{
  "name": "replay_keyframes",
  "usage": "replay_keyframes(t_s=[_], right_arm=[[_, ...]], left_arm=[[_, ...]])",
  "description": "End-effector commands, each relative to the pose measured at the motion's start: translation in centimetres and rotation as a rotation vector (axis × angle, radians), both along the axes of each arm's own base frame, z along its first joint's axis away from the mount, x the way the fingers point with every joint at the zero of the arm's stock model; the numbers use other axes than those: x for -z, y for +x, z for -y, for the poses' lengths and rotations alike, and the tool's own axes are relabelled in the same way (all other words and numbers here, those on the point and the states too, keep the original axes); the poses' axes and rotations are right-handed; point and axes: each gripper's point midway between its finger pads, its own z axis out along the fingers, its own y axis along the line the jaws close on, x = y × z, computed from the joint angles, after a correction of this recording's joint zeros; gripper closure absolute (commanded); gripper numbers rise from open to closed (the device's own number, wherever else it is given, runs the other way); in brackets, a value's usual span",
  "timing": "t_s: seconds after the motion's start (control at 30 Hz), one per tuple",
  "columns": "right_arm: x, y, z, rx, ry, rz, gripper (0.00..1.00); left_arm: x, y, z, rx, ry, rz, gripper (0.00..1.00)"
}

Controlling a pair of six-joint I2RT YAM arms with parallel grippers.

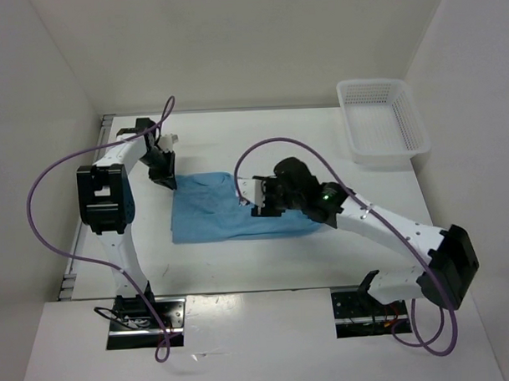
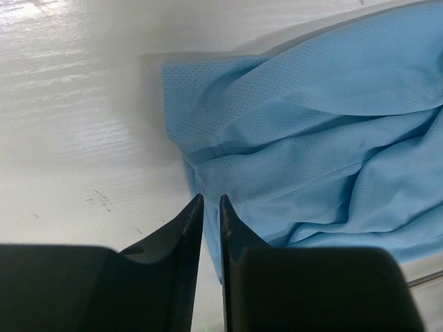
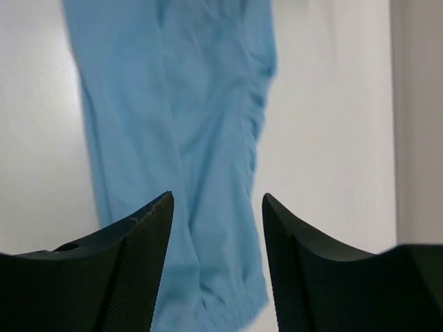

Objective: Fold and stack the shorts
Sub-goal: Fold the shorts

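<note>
The left gripper's fingers are almost closed over the loose edge of the shorts, so it should open and pinch the fabric just inside (image 2: 225,185) that edge.
The light sky-blue shorts (image 1: 226,215) lie rumpled and folded on the white table, roughly in the middle. My left gripper (image 1: 164,179) hovers at their far left corner. In the left wrist view the fingers (image 2: 211,198) are shut to a thin slit just over the edge of the shorts (image 2: 311,124), and the fabric lies slack with nothing visibly pinched. My right gripper (image 1: 259,203) is open and empty above the right half of the shorts. In the right wrist view (image 3: 217,197) the shorts (image 3: 180,104) stretch away below it, with the gathered waistband near the fingers. The drawstring is not visible.
A white plastic mesh basket (image 1: 382,123) stands at the far right of the table. White walls close in the table at the left, back and right. Purple cables loop off both arms.
</note>
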Motion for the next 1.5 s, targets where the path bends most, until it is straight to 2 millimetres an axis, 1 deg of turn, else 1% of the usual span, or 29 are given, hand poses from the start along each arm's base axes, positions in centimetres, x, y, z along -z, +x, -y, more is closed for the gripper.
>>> replay_keyframes(t_s=[0.0,0.03,0.07,0.13,0.17,0.2,0.23,0.27,0.3,0.33,0.37,0.4,0.43,0.47,0.5,0.53,0.63,0.67,0.7,0.8,0.83,0.9,0.93,0.97,1.07,1.17,1.3,1.43,1.47], right_arm=[[2.7,-2.7,-5.1,-0.087,0.053,-0.124,0.42],[3.2,-3.5,-6.4,-0.126,0.055,-0.128,0.44],[4.2,-3.6,-7.5,-0.133,0.056,-0.16,0.47],[3.5,-2.7,-9.8,-0.135,0.119,-0.15,0.51],[4.9,-2.2,-10.6,-0.114,0.117,-0.188,0.55],[3.8,-1.5,-11.9,-0.118,0.158,-0.175,0.56],[3.9,-1.1,-12.5,-0.111,0.166,-0.183,0.57],[5.6,-0.7,-13.0,-0.1,0.143,-0.214,0.59],[6.0,-0.4,-13.6,-0.092,0.143,-0.227,0.59],[5.5,0.2,-14.4,-0.093,0.146,-0.224,0.6],[6.2,0.7,-14.7,-0.071,0.134,-0.239,0.6],[9.0,1.0,-14.9,-0.041,0.084,-0.294,0.6],[8.6,1.8,-15.7,-0.035,0.089,-0.283,0.6],[9.3,2.1,-16.0,-0.034,0.081,-0.289,0.6],[10.4,2.2,-16.2,-0.036,0.062,-0.295,0.6],[10.2,2.3,-16.3,-0.038,0.069,-0.29,0.6],[11.5,1.8,-16.4,-0.042,0.042,-0.309,0.6],[11.5,1.8,-16.4,-0.048,0.039,-0.303,0.6],[12.1,1.5,-16.0,-0.046,0.024,-0.315,0.62],[14.0,-0.2,-15.4,-0.094,-0.036,-0.325,0.68],[13.9,-0.3,-15.1,-0.108,-0.045,-0.312,0.75],[15.5,-1.4,-14.2,-0.129,-0.088,-0.323,0.84],[15.6,-1.5,-13.7,-0.139,-0.108,-0.308,0.96],[16.1,-1.8,-13.3,-0.146,-0.124,-0.309,1.0],[17.1,-3.4,-11.4,-0.174,-0.172,-0.317,1.0],[17.2,-4.2,-10.5,-0.186,-0.18,-0.323,1.0],[16.9,-5.0,-10.0,-0.211,-0.192,-0.336,1.0],[13.7,-4.4,-11.6,-0.206,-0.113,-0.319,0.99],[11.9,-3.9,-12.3,-0.198,-0.078,-0.305,0.99]], left_arm=[[-0.7,1.3,-0.1,0.001,-0.006,0.05,0.77],[-0.7,1.3,-0.2,-0.001,0.003,0.049,0.76],[-0.7,1.3,-0.2,-0.001,0.003,0.049,0.76],[-1.1,1.6,0.0,0.002,-0.007,0.068,0.71],[-1.5,1.6,0.0,0.002,-0.007,0.079,0.69],[-1.3,1.3,0.2,0.005,-0.018,0.069,0.66],[-1.8,1.4,0.2,0.005,-0.017,0.081,0.64],[-2.1,1.1,0.5,0.014,-0.017,0.086,0.62],[-2.4,1.1,0.6,0.014,-0.017,0.095,0.62],[-2.2,0.6,0.9,0.024,-0.009,0.09,0.6],[-1.8,0.3,0.8,0.022,-0.001,0.077,0.6],[-1.4,-0.1,1.1,0.032,0.012,0.065,0.59],[-0.7,-0.5,1.1,0.039,0.041,0.055,0.59],[-0.1,-0.5,1.0,0.037,0.052,0.05,0.59],[0.3,-0.9,1.3,0.048,0.06,0.038,0.59],[0.9,-0.9,1.3,0.048,0.06,0.033,0.59],[1.5,-1.3,2.1,0.068,0.06,0.029,0.59],[1.4,-0.9,2.1,0.068,0.06,0.043,0.61],[1.7,-1.4,2.6,0.079,0.051,0.031,0.64],[2.7,-1.4,2.6,0.08,0.051,0.012,0.75],[2.8,-1.4,2.3,0.076,0.067,0.012,0.83],[3.3,-1.2,1.6,0.068,0.107,0.012,0.91],[3.3,-0.9,1.3,0.063,0.125,0.021,0.97],[3.3,-0.9,1.0,0.06,0.142,0.021,0.99],[2.5,0.1,0.1,0.045,0.192,0.059,1.0],[1.8,1.1,-1.1,0.016,0.214,0.084,1.0],[1.9,1.3,-0.9,0.019,0.202,0.086,1.0],[1.7,1.4,-0.7,0.021,0.191,0.086,0.96],[1.7,1.4,-0.7,0.021,0.191,0.086,0.96]])
